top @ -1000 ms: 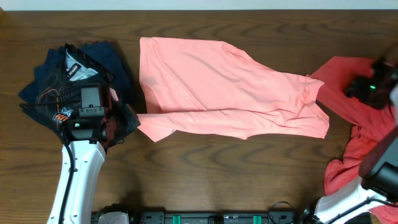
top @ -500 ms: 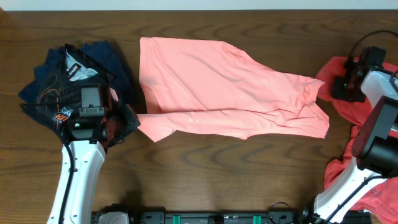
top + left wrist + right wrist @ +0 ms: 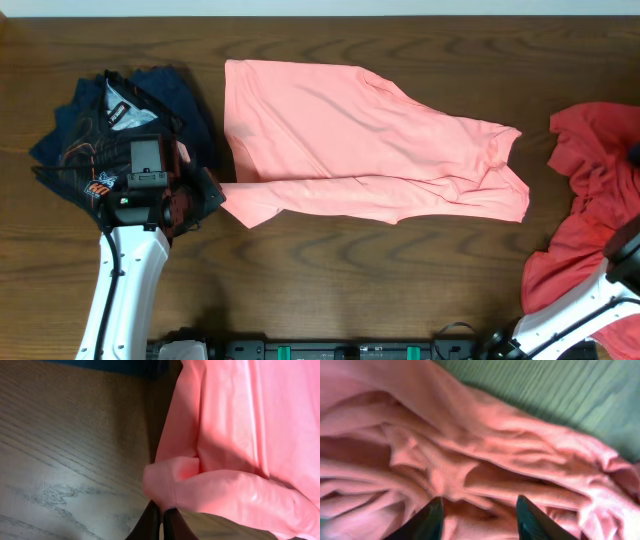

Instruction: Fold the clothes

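The robot's left gripper should release the hem corner on the pink shirt's side edge (image 3: 231, 142) (image 3: 176, 412), close beside the pile of navy clothes.
The salmon-pink T-shirt (image 3: 350, 150) lies spread across the middle of the table, its lower edge folded up in a long strip. My left gripper (image 3: 207, 195) is at the shirt's lower left corner. In the left wrist view its fingers (image 3: 161, 512) are shut on a bunched corner of the pink shirt (image 3: 235, 425). My right gripper (image 3: 477, 510) is open, its fingers spread just above the crumpled coral-red shirt (image 3: 470, 455). In the overhead view the right gripper is almost wholly past the right edge.
A pile of dark navy printed clothes (image 3: 115, 115) lies at the left, beside my left arm. The coral-red shirt (image 3: 590, 200) lies crumpled at the right edge, with the right arm's white link (image 3: 590, 305) over its lower part. A dark rail (image 3: 330, 350) runs along the table's front edge.
My right gripper has swung rightward off the coral-red shirt's top and almost out of the overhead view. The red shirt's upper part now shows. My left gripper and the pink shirt have not moved.
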Motion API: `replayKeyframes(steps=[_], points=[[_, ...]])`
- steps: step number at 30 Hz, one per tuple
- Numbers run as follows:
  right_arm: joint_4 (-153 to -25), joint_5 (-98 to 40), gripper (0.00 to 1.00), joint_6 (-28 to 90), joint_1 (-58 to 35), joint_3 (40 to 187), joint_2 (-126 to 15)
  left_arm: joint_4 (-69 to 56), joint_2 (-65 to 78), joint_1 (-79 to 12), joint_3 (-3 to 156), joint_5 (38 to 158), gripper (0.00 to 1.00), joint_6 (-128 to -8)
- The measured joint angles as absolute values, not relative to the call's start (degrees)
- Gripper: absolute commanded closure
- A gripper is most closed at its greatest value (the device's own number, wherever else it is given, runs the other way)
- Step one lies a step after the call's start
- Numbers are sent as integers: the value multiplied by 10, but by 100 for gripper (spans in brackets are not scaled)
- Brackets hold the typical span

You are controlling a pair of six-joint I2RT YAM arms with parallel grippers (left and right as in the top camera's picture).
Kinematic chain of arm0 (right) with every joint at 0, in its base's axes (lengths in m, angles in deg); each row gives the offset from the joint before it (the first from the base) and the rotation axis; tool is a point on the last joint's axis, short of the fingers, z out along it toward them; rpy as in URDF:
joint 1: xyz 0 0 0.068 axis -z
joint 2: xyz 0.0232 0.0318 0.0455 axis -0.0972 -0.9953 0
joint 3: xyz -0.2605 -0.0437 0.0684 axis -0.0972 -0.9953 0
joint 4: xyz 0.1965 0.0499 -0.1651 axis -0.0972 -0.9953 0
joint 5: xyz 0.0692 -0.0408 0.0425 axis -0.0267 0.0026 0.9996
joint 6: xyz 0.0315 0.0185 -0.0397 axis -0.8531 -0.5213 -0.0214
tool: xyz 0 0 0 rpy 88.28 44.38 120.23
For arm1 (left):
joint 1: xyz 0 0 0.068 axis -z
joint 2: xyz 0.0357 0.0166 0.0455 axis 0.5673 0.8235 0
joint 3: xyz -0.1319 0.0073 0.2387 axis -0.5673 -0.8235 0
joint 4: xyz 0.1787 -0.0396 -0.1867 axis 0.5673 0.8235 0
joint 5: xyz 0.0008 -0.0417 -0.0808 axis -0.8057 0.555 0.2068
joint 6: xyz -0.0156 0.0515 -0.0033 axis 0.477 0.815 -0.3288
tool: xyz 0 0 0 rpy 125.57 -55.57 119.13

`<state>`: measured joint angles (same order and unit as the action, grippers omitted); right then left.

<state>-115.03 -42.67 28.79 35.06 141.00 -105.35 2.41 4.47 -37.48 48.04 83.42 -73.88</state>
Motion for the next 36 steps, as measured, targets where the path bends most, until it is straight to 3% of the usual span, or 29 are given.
replayKeyframes(steps=[7,15,27,29,32,36], points=[[-1290,-292,51,355,298,1414,-1042,27,45,-375,480,834,94,-739],[-1353,-167,53,439,157,1377,-1034,27,45,-375,480,825,94,-737],[-1217,-195,47,347,-66,1157,-905,28,45,-375,480,820,94,-736],[-1196,-199,45,323,-105,1123,-883,31,45,-375,480,820,94,-736],[-1159,-204,34,288,-172,1082,-861,54,45,-375,480,820,94,-736],[-1097,-207,30,240,-246,1042,-861,91,45,-375,480,820,94,-736]])
